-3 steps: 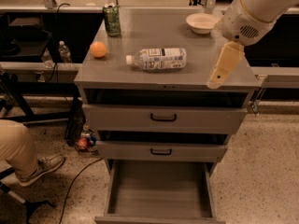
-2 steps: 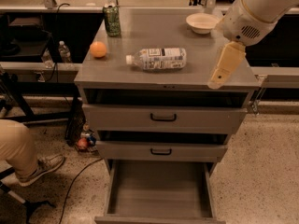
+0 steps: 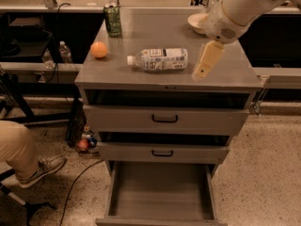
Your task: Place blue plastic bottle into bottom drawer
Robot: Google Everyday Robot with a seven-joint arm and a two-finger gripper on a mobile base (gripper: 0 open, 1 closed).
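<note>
The middle of the pale label (image 3: pixel 164 58) on the plastic bottle is the next spot my right gripper will go to and close on.
The plastic bottle (image 3: pixel 157 59) is clear with a white cap and a pale label. It lies on its side in the middle of the grey cabinet's top (image 3: pixel 141 76), cap pointing left. The robot's open right gripper (image 3: pixel 206 61) hangs over the right part of the top. It is just right of the bottle's base, does not touch it, and holds nothing. The bottom drawer (image 3: pixel 160 187) is pulled out at floor level, and its flat grey floor is bare.
A green can (image 3: pixel 113 19) stands at the back left of the top, an orange (image 3: pixel 99 50) left of the bottle, and a white bowl (image 3: pixel 198 21) at the back right. The two upper drawers (image 3: pixel 164 118) have dark gaps above their fronts. A person's leg and shoe (image 3: pixel 33 166) are at the lower left.
The robot's right gripper has moved left across the cabinet top, closer to the bottle's base. The bottle and drawers have not moved.
</note>
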